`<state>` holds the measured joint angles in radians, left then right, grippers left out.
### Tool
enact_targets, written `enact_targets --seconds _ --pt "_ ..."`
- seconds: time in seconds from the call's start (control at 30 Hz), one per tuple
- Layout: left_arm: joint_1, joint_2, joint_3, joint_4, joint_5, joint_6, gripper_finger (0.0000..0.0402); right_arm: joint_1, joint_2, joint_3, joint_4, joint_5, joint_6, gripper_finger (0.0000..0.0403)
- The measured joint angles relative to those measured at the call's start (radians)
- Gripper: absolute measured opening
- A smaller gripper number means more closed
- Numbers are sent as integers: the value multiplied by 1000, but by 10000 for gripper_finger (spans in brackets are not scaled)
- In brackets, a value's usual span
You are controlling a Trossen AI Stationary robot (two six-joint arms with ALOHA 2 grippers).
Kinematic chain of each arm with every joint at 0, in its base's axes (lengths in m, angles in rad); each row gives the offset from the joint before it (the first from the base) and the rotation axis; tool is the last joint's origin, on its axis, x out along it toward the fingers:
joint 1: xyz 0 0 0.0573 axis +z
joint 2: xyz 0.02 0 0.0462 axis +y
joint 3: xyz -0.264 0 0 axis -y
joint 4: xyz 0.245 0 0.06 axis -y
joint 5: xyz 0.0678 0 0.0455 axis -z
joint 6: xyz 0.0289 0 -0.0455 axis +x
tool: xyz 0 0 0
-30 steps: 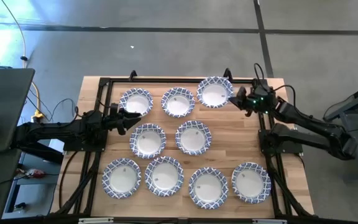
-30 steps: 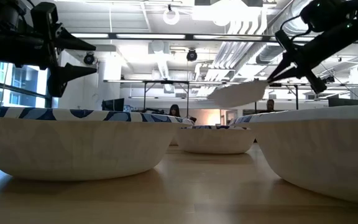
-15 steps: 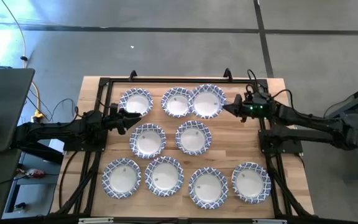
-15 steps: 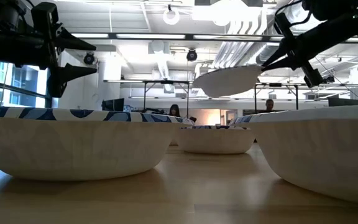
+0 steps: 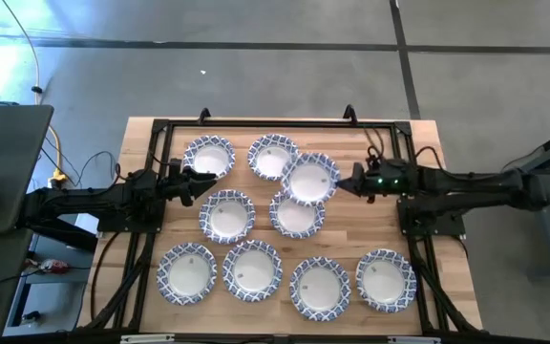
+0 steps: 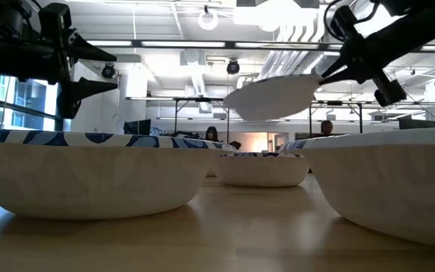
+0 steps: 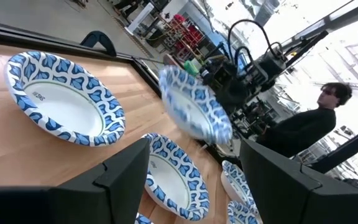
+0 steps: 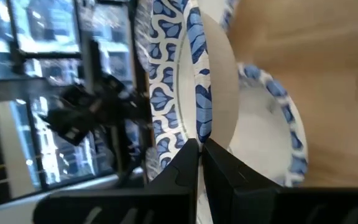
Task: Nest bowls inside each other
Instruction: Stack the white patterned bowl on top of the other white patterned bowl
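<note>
My right gripper will let go of the lifted bowl inside the middle-row bowl (image 5: 295, 210) (image 8: 252, 132) closest to my right gripper.
Several blue-and-white patterned bowls rest base-down on the wooden table (image 5: 351, 239): two in the far row (image 5: 208, 156) (image 5: 273, 156), two in the middle (image 5: 227, 214) (image 5: 297, 214), and several along the near edge (image 5: 252, 269). One more bowl (image 5: 309, 178) hangs in the air above the gap between the far and middle rows, with my right gripper (image 5: 348, 182) shut on it. My left gripper (image 5: 199, 181) waits open at the table's left side, pointing level across it, with nothing between its fingers. My right gripper pinches the bowl's rim (image 8: 202, 129) on the side facing the table's right edge, one finger on the patterned inner face and one on the white outer wall. The fingers reach in from the table's right, slanting slightly down. The bowl (image 6: 274, 97) is lifted clear and tilted.
A black frame (image 5: 256, 123) runs round the table's edges, and both arm bases stand on its sides. Bare wood lies to the right of the middle row (image 5: 370, 225). People are in the room beyond the table (image 7: 316, 124).
My right gripper has swung from the far right corner toward the table's near and left side, carrying the bowl along. The bowl has left its place at the right end of the far row and now hangs over the gap between the far and middle rows.
</note>
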<state>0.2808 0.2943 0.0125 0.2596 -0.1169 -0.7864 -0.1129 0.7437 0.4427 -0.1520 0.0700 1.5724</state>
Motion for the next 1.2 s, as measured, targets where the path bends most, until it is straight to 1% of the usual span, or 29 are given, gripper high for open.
enact_targets --seconds 0.13,0.3,0.6,0.77,1.03,1.13,1.2 --pt "0 0 0 0 0 0 241 66 71 0 30 7 34 4" --pt "0 0 0 0 0 0 241 112 159 0 130 26 47 4" --pt "0 0 0 0 22 0 241 190 291 0 161 23 128 4" --pt "0 0 0 0 24 1 241 202 344 0 203 27 140 4" --pt "0 0 0 0 30 2 241 201 404 0 218 35 177 6" --pt "0 0 0 0 30 3 241 201 418 0 235 35 182 18" --pt "0 0 0 0 30 4 241 201 419 0 241 42 182 35"
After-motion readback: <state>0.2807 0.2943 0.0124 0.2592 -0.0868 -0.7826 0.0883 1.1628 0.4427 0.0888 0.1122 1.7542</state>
